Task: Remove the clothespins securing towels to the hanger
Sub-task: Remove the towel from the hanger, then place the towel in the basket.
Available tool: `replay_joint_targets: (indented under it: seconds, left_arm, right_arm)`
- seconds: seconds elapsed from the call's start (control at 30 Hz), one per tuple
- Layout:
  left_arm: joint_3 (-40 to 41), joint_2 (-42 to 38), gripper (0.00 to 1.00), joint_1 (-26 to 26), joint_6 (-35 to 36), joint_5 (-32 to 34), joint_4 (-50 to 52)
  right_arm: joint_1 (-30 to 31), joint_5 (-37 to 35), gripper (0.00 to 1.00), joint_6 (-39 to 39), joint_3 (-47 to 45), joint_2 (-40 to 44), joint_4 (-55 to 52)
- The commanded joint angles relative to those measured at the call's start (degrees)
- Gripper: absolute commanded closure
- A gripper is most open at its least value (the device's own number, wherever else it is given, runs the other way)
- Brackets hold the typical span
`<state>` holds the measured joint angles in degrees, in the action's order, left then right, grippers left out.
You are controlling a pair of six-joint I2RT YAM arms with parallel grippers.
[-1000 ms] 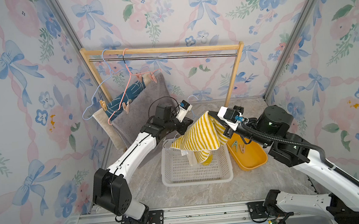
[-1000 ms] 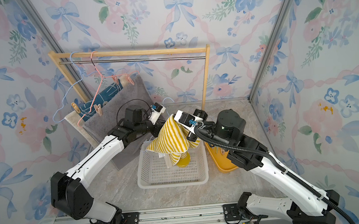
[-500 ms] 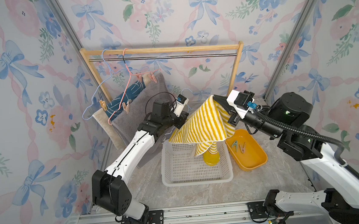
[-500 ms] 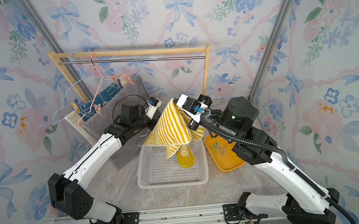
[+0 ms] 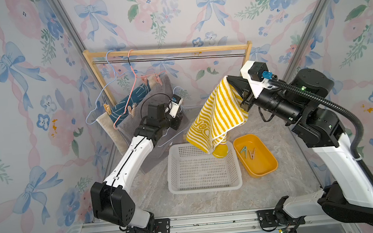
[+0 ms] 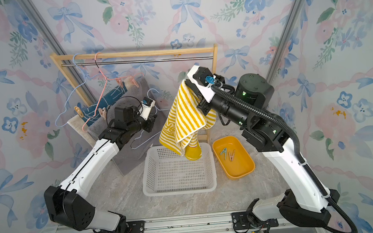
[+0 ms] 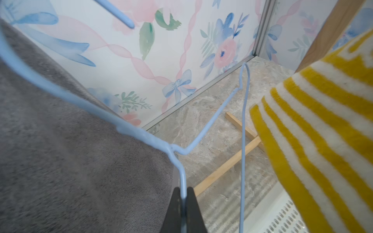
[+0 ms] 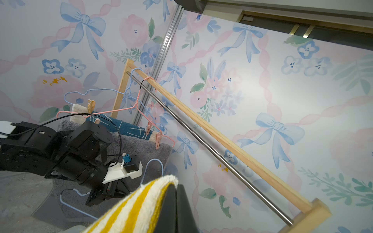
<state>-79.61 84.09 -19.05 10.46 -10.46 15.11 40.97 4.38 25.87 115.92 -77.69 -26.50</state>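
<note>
The yellow-and-white striped towel, now hanging free above the basket, will be let go by my right gripper in the middle of the white basket [image 5: 201, 164].
My right gripper [image 8: 176, 194] is shut on the top edge of the yellow-and-white striped towel [image 5: 217, 116], which hangs free above the white basket [image 5: 204, 187]. A bare light blue hanger [image 7: 201, 131] is pinched in my shut left gripper [image 7: 183, 201], beside the grey towel [image 7: 60, 161]. On the rail, a pink hanger [image 5: 136, 75] and a second blue hanger [image 5: 101, 97] carry the dark blue towel [image 5: 133, 98] and the grey towel [image 5: 154, 156]. Peach clothespins [image 5: 145, 80] [image 5: 157, 80] [image 5: 107, 109] [image 5: 131, 110] clip these. A green clothespin [image 5: 244, 151] and a peach one [image 5: 252, 154] lie in the yellow tray [image 5: 261, 170].
The wooden rack [image 5: 166, 52] with its metal rail stands at the back; its foot bar [image 7: 222, 167] lies on the floor near the basket. Patterned walls close in left, back and right. The right part of the rail holds nothing.
My right gripper has risen, lifting the striped towel higher above the basket. The left gripper has drawn the blue hanger away to the left.
</note>
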Motion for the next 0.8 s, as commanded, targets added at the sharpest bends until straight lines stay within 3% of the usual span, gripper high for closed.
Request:
replay_joint_targets:
  seconds: [0.0,0.23,0.5,0.77]
  left_arm:
    - [-0.2,-3.89,1.0,1.17,-1.57,2.37,-3.65]
    - [-1.4,-7.62,1.0,2.09,-1.45,-1.46,-5.11]
    - [-1.25,-11.36,1.0,2.11,-0.75,6.12,-5.58]
    - [-0.11,-13.3,1.0,2.11,-1.31,7.6,-6.22]
  right_arm:
    - [-1.61,0.87,1.0,-2.71,1.66,-0.14,-0.36]
    - [-2.85,5.39,1.0,-5.97,-0.4,0.61,0.02]
    - [2.33,4.17,1.0,-4.34,-7.75,-0.07,-1.74]
    - [4.68,0.69,1.0,-5.93,-23.81,-0.41,2.2]
